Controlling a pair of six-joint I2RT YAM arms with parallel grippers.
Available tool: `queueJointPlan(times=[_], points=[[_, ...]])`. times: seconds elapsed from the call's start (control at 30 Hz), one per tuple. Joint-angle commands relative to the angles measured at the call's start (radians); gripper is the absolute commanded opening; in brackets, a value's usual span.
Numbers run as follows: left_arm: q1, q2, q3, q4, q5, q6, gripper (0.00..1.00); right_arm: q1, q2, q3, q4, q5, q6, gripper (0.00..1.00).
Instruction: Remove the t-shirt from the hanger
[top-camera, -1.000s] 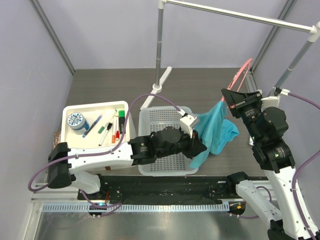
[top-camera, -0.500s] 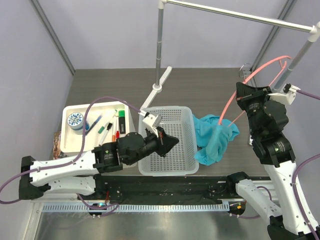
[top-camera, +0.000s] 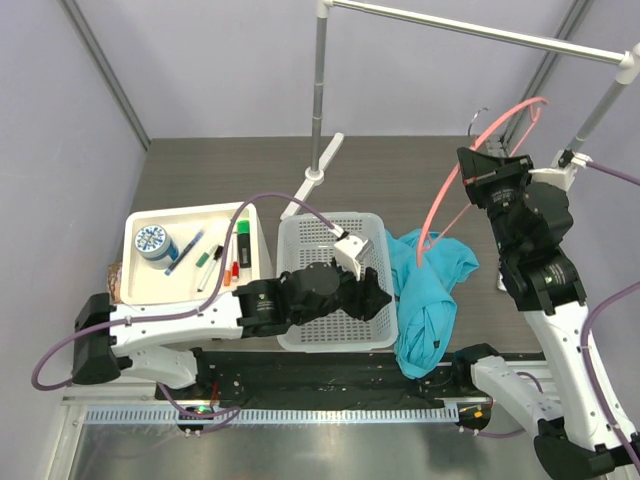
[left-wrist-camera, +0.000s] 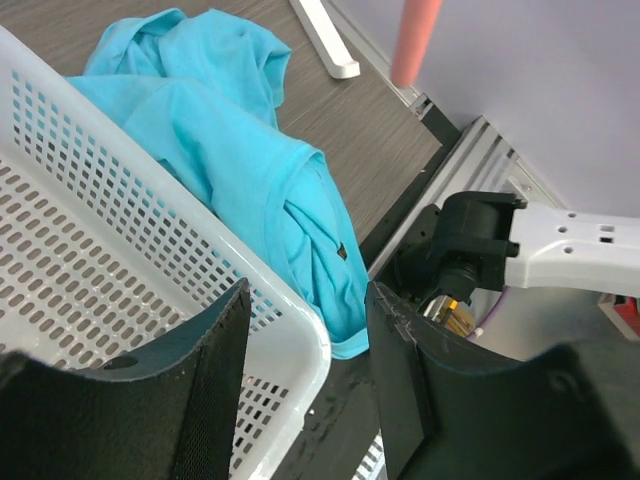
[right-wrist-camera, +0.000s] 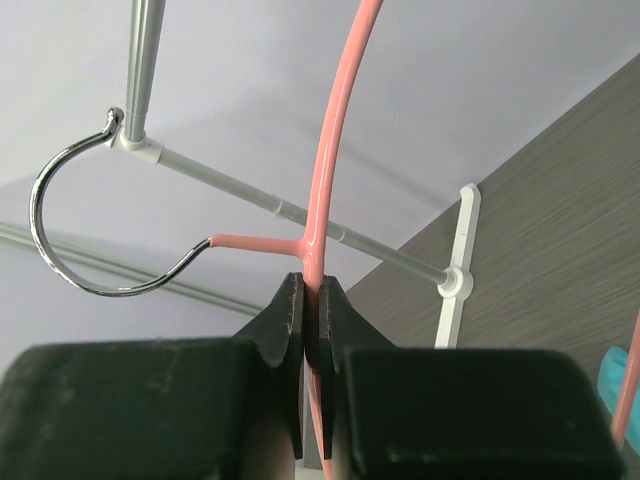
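Next, my right gripper releases the salmon-pink hanger hooked on the silver rack rail (top-camera: 516, 38), toward the post next to that gripper.
The turquoise t-shirt (top-camera: 432, 295) lies crumpled on the table right of the white mesh basket (top-camera: 300, 232), one end trailing over the front edge. It also shows in the left wrist view (left-wrist-camera: 225, 130). My right gripper (top-camera: 488, 165) is shut on the salmon-pink hanger (top-camera: 447, 195) and holds it up in the air. In the right wrist view the gripper (right-wrist-camera: 311, 288) pinches the hanger (right-wrist-camera: 335, 130) just below its wire hook (right-wrist-camera: 60, 225). The hanger's lower end hangs free above the shirt; it is no longer inside. My left gripper (top-camera: 377, 300) is open and empty over the basket's right front corner (left-wrist-camera: 300, 340).
A white tray (top-camera: 140, 285) with pens and a tape roll sits left of the basket. The silver rack rail (top-camera: 480, 32) spans the back, with its posts (top-camera: 320, 100) and floor feet. The right arm's base (left-wrist-camera: 500, 240) is beside the shirt's trailing end.
My left arm has swung right to the basket's right front corner. The shirt has slid lower and now trails over the front edge. My right gripper has shifted the hanger a little left.
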Motion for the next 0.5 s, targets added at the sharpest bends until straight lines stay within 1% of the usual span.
queueJointPlan(times=[0.0, 0.07, 0.17, 0.23, 0.3, 0.33, 0.43, 0.47], points=[[-0.003, -0.096, 0.026, 0.044, 0.01, -0.021, 0.51, -0.002, 0.093, 0.109, 0.096, -0.031, 0.012, 0.01], [-0.005, -0.125, 0.011, 0.027, -0.007, -0.029, 0.5, -0.002, 0.127, 0.155, 0.128, -0.007, 0.003, 0.01], [-0.005, -0.177, -0.021, 0.007, -0.038, -0.041, 0.51, -0.005, 0.224, 0.24, 0.167, 0.05, -0.008, 0.01], [-0.003, -0.215, -0.049, -0.001, -0.048, -0.061, 0.51, -0.008, 0.303, 0.317, 0.188, 0.067, 0.002, 0.01], [-0.003, -0.246, -0.067, 0.001, -0.058, -0.081, 0.51, -0.02, 0.345, 0.362, 0.213, 0.073, 0.012, 0.01], [-0.003, -0.255, -0.084, 0.001, -0.059, -0.09, 0.51, -0.021, 0.388, 0.404, 0.216, 0.075, 0.023, 0.01], [-0.003, -0.281, -0.104, -0.004, -0.07, -0.106, 0.51, -0.026, 0.435, 0.481, 0.219, 0.111, 0.026, 0.01], [-0.003, -0.286, -0.107, -0.005, -0.074, -0.107, 0.51, -0.029, 0.464, 0.494, 0.219, 0.118, 0.051, 0.01]])
